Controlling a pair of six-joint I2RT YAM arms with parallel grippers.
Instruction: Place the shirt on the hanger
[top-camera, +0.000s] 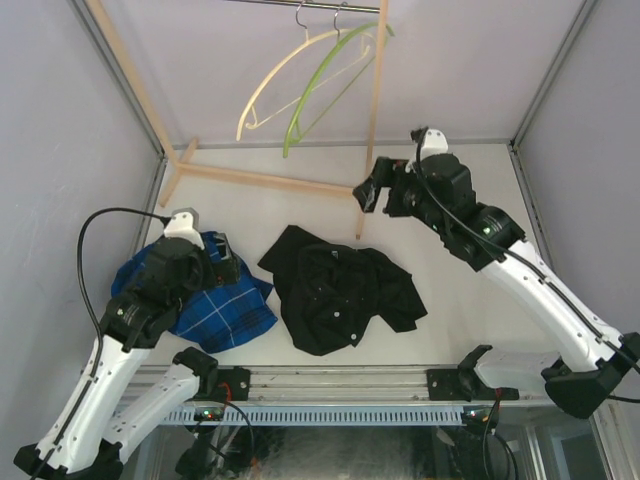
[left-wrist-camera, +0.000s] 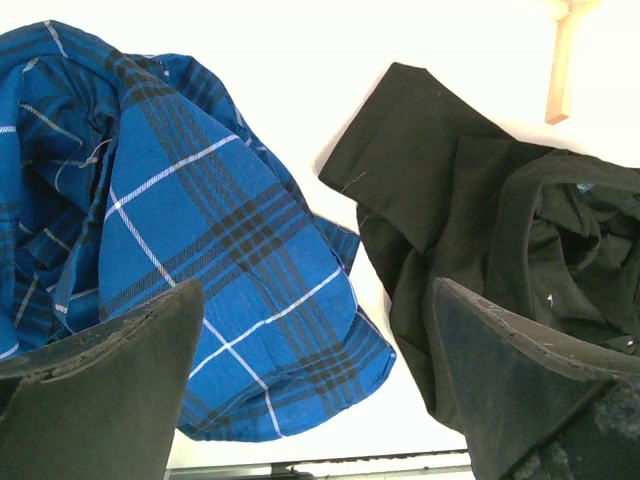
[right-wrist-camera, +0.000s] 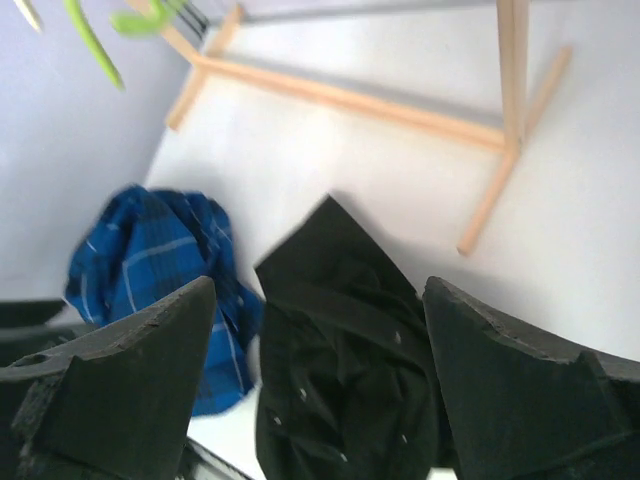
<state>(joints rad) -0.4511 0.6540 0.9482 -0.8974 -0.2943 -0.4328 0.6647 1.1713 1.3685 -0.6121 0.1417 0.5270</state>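
Next, I grip the lime-green hanger with my right gripper on the middle of its near curved arm (top-camera: 307, 92), beside the cream hanger.
The black shirt (top-camera: 340, 287) lies crumpled on the white table near the front middle; it also shows in the left wrist view (left-wrist-camera: 480, 240) and the right wrist view (right-wrist-camera: 345, 340). The lime-green hanger (top-camera: 330, 85) hangs by its metal hook from the rail at the back; a piece of it shows in the right wrist view (right-wrist-camera: 95, 45). My left gripper (top-camera: 222, 258) is open and empty, low over the blue plaid shirt, left of the black shirt. My right gripper (top-camera: 372, 187) is open and empty, raised behind the black shirt, near the rack's post.
A blue plaid shirt (top-camera: 215, 300) lies at the front left, also in the left wrist view (left-wrist-camera: 180, 230). A cream hanger (top-camera: 275, 85) hangs beside the green one. The wooden rack's post (top-camera: 375, 120) and floor bar (top-camera: 270, 180) stand behind the shirts.
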